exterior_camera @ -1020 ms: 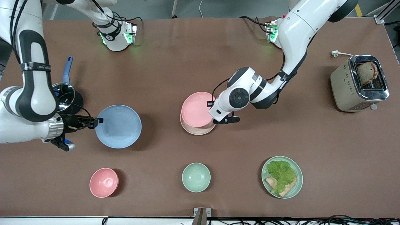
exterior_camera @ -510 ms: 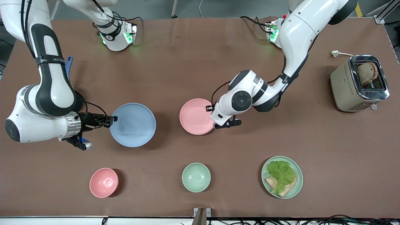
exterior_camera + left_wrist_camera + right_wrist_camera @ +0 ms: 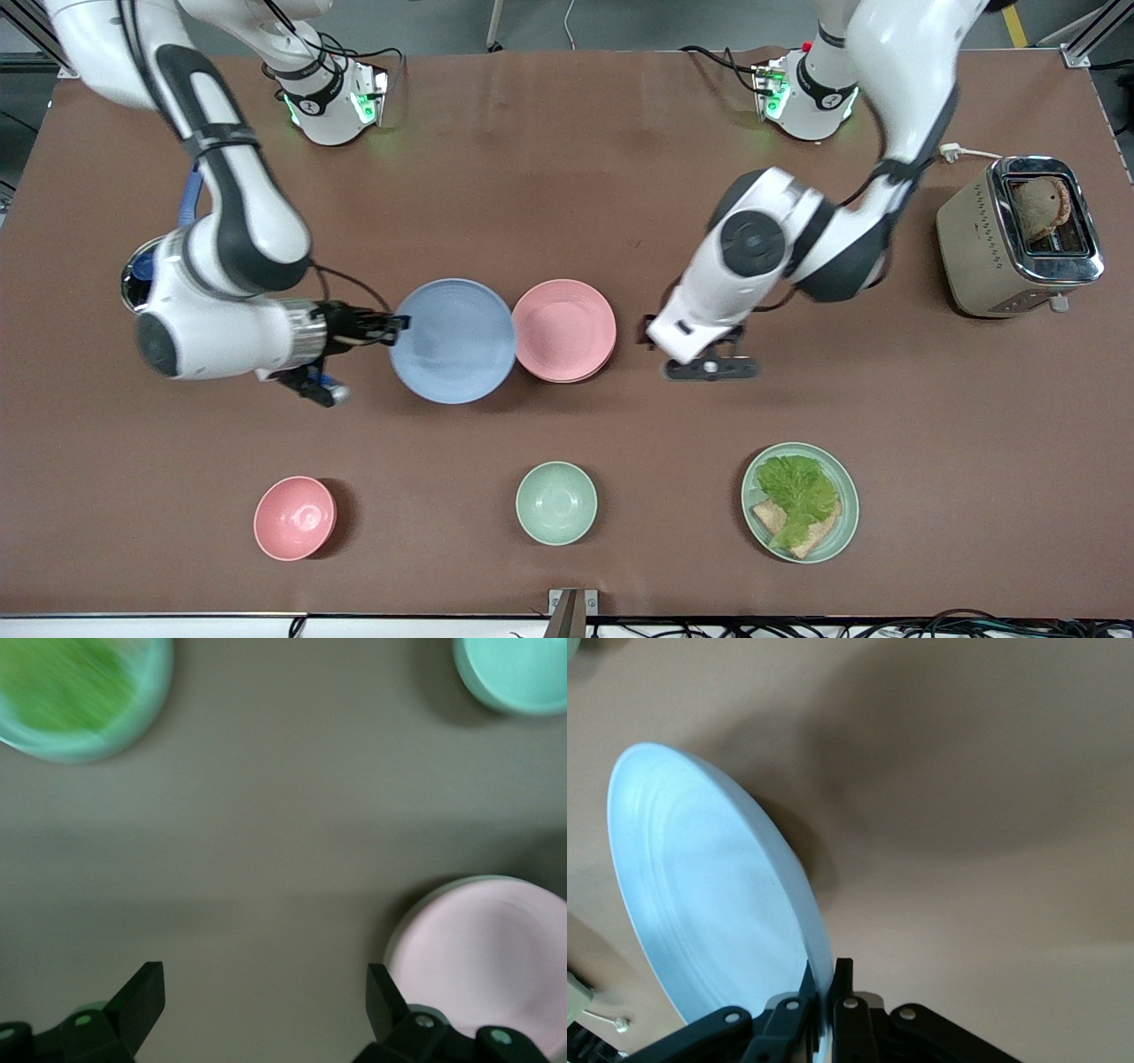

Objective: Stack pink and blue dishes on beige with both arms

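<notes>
I should let go of the light blue plate with my right gripper on top of the pale pink plate [image 3: 563, 326], which will complete the stack.
The pale pink plate [image 3: 564, 330] lies in the middle of the table on top of the beige plate, which it hides almost wholly. It also shows in the left wrist view as the pink plate [image 3: 487, 966]. My left gripper [image 3: 709, 363] [image 3: 263, 992] hangs open over bare table, beside the pink plate toward the left arm's end, holding nothing. My right gripper [image 3: 394, 326] [image 3: 827, 979] is shut on the rim of the light blue plate [image 3: 452, 341] [image 3: 709, 895]. The blue plate is held tilted in the air, its free edge reaching the pink plate's edge.
A pink bowl [image 3: 295, 518], a mint bowl [image 3: 556, 502] [image 3: 518, 673] and a mint plate with lettuce and bread [image 3: 800, 502] [image 3: 80, 691] sit nearer the front camera. A toaster [image 3: 1019, 235] stands at the left arm's end. A black pot [image 3: 137, 279] with a blue handle is partly hidden by the right arm.
The pink plate came down onto the beige plate; my left gripper let it go and drew off toward the left arm's end. My right arm carried the blue plate toward the stack.
</notes>
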Available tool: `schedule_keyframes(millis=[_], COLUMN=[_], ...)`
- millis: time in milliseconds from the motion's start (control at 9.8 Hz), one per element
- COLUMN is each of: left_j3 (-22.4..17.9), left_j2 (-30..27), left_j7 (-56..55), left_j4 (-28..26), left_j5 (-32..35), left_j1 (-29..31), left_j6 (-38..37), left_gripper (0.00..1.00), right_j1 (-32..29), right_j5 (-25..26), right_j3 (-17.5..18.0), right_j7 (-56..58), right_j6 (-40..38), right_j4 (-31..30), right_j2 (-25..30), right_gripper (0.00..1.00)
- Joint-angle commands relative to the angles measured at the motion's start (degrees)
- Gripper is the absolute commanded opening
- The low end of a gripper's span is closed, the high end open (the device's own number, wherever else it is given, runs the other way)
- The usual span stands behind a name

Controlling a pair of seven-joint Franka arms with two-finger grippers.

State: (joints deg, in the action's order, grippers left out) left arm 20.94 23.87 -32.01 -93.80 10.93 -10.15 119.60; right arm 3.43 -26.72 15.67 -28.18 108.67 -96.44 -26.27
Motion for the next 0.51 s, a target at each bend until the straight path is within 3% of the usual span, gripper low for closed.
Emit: schedule_keyframes(millis=[0,204,408], left_j3=[-7.37,-16.41,-21.53], left_j2=[-12.93,-20.76,-28.31], left_j7=[12.61,28.67,33.5], left_j4=[-9.46,-10.18,-11.92], left_j5=[-2.9,-11.6,-11.99], left_j1=[0.83,0.83,1.18], left_j6=[0.63,-5.74,-11.74], left_gripper=[1.0,1.0,1.0], right_j1=[-0.8,-0.71,-0.62], right_j5=[0.18,0.18,0.18], right_j3=[8.47,13.49,16.14], right_j7=[-3.03,-3.81,-4.25], right_j6=[13.08,28.45,35.45], right_j4=[-10.23,-17.7,-20.62], right_j2=[3.42,3.16,2.28], right_gripper=[0.02,0.02,0.02])
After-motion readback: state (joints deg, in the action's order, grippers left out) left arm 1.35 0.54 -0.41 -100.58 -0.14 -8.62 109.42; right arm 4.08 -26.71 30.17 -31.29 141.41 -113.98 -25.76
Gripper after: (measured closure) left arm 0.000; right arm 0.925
